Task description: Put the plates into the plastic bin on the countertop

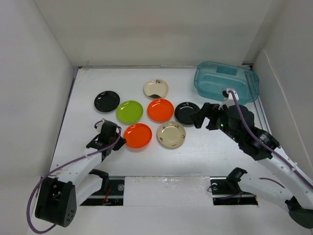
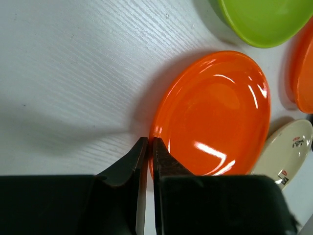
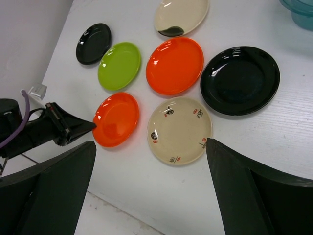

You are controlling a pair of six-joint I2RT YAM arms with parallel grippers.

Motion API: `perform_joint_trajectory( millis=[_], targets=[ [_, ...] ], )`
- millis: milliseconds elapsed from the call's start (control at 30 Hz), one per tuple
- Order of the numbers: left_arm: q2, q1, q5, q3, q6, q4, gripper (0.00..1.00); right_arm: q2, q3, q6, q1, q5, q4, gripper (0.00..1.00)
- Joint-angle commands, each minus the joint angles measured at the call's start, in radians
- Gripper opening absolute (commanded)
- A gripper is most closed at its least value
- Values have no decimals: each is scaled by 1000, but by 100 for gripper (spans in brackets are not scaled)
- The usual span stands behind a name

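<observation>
My left gripper is opposite the free rim (image 1: 151, 132) (image 3: 138, 114) of the near orange plate. My right gripper should close there to take the plate over.
Seven plates lie on the white countertop (image 1: 98, 161). My left gripper (image 2: 149, 141) is shut on the left rim of the near orange plate (image 2: 215, 115), which rests on the surface (image 1: 138, 135). My right gripper (image 3: 150, 144) is open and empty, held above the near cream plate (image 3: 180, 129), beside the right black plate (image 1: 186, 112). The other plates are a second orange one (image 1: 160, 110), a lime green one (image 1: 129, 111), a far cream one (image 1: 156, 88) and a left black one (image 1: 106, 101). The teal plastic bin (image 1: 226, 81) stands at the far right with no plates in it.
White walls enclose the countertop on the left, back and right. The right arm's body (image 1: 249, 134) lies just in front of the bin. The arm bases and a metal rail (image 1: 166, 188) run along the near edge.
</observation>
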Motion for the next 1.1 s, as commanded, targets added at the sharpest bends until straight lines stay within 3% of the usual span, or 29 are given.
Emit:
perform_joint_trajectory(
  millis=[0, 133, 267, 500, 633, 800, 833, 900, 933, 1000, 1033, 1067],
  targets=[
    [-92, 1, -11, 31, 62, -90, 0, 12, -2, -16, -8, 15, 80, 100],
    [-184, -13, 170, 20, 117, 26, 0, 33, -24, -16, -17, -8, 131, 100],
    [-194, -13, 215, 69, 160, 39, 0, 93, -71, -16, -18, -68, 229, 100],
    [-171, -13, 371, 232, 240, 105, 0, 326, -99, -76, -74, -299, 436, 100],
    [-138, -13, 504, 308, 277, 158, 0, 446, -108, -111, -99, -512, 543, 99],
    [-80, -13, 577, 377, 313, 159, 0, 550, -108, -79, -99, -648, 695, 91],
    [-80, -13, 603, 377, 324, 172, 0, 550, -117, -67, -99, -658, 710, 81],
    [-71, -13, 603, 377, 324, 181, 0, 565, -118, -56, -108, -694, 750, 76],
    [-71, -13, 603, 377, 324, 182, 0, 576, -118, -56, -119, -707, 763, 62],
    [-62, -13, 603, 377, 335, 182, 0, 587, -118, -44, -129, -741, 783, 41],
    [-62, -13, 603, 377, 335, 182, 0, 599, -118, -30, -129, -741, 792, 25],
    [-51, -13, 594, 377, 335, 195, 0, 610, -118, -15, -129, -741, 792, 0]
  ],
)
